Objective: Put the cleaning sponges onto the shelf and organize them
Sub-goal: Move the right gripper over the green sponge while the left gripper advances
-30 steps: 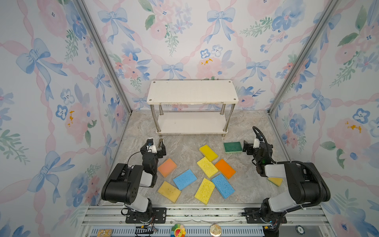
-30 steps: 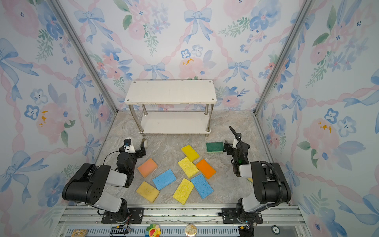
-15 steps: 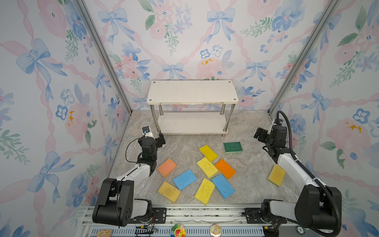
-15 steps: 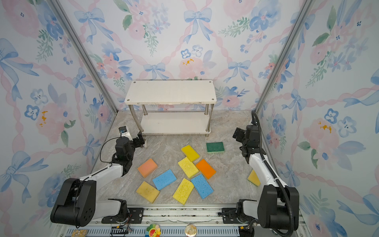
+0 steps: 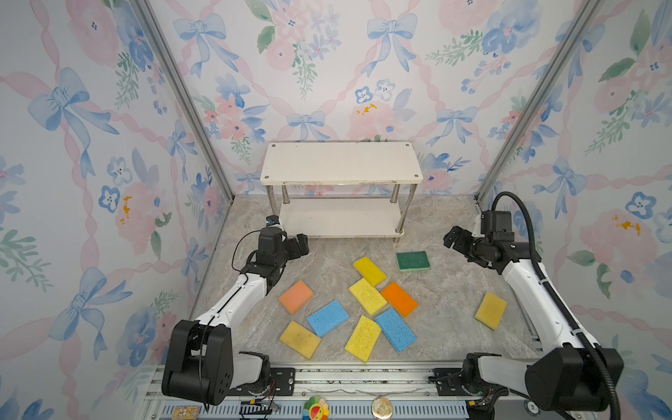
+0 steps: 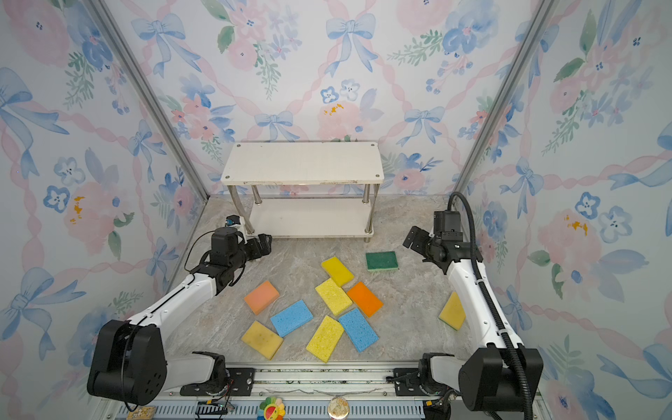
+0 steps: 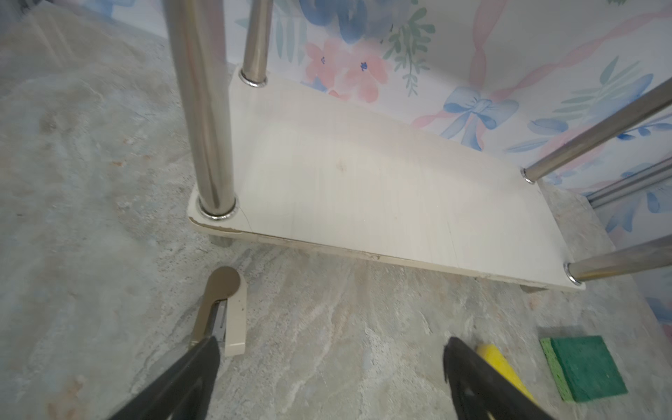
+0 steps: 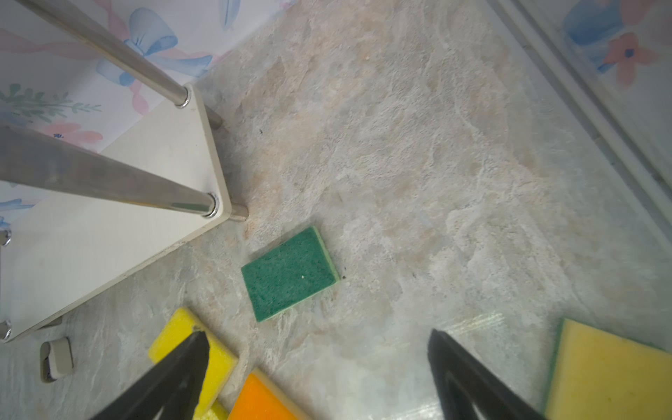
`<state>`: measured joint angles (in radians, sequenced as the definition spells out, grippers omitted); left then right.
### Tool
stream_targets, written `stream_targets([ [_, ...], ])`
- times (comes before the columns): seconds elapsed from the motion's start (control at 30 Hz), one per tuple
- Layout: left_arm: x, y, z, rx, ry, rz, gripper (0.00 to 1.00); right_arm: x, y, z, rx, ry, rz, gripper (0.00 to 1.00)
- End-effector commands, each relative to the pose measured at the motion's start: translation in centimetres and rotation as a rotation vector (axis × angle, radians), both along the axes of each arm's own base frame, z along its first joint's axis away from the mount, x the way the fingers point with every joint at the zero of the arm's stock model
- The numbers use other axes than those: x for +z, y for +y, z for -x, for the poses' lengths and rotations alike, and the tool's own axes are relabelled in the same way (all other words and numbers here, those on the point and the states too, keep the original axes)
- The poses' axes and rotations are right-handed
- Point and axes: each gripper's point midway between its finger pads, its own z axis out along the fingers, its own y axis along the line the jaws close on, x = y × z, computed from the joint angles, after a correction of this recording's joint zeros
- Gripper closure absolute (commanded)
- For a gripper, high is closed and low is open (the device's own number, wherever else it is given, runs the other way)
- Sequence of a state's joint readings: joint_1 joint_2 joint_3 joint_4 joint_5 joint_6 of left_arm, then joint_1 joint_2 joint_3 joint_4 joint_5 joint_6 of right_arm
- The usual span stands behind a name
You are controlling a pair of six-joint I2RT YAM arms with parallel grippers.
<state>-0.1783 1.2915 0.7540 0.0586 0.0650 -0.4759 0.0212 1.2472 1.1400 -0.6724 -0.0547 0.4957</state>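
Observation:
Next, my right gripper grabs the long edge (image 5: 411, 270) (image 8: 284, 308) of the green sponge, the edge that faces away from the white shelf.
The white two-tier shelf (image 5: 342, 162) stands bare at the back wall; its lower board (image 7: 363, 189) is bare too. The cleaning sponges lie loose on the floor in front of it: a green one (image 5: 412, 260), several yellow (image 5: 367, 296), two blue (image 5: 328, 317), an orange (image 5: 399, 299), a peach (image 5: 296, 296), and a yellow one (image 5: 491, 310) apart at the right. My left gripper (image 5: 300, 245) hovers open by the shelf's front left leg. My right gripper (image 5: 452, 238) hangs open right of the green sponge (image 8: 289, 272). Neither holds anything.
A small beige clip-like piece (image 7: 227, 312) lies on the floor close to the shelf's front left leg. Flowered walls close in on three sides. A metal rail (image 5: 338, 378) runs along the front edge, with both arm bases on it.
Both grippers have risen, the right one more than the left, and shifted a little over the floor. Both grippers stayed open. The sponges have not moved.

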Motion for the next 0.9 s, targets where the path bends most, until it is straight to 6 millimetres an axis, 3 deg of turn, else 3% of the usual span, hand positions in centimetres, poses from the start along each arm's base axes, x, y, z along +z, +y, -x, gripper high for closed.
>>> stream_targets([
  [0.0, 0.7, -3.3, 1.7, -0.124, 0.067, 0.114, 0.02, 0.2, 2.3, 2.2, 0.023, 0.09, -0.079, 0.03],
  [0.23, 0.4, -8.4, 4.5, -0.296, 0.129, 0.19, 0.02, -0.5, 5.6, 3.0, 0.006, 0.156, -0.152, 0.03],
  [0.3, 0.1, -9.1, 5.2, -0.317, 0.146, 0.193, 0.02, -0.7, 6.2, 3.1, -0.003, 0.156, -0.168, 0.03],
  [0.7, -1.3, -10.1, 7.3, -0.384, 0.208, 0.238, 0.02, -3.0, 9.5, 3.6, -0.017, 0.221, -0.185, 0.03],
  [0.87, -1.8, -10.6, 7.4, -0.413, 0.235, 0.252, 0.02, -3.6, 9.9, 4.3, -0.036, 0.245, -0.174, 0.03],
])
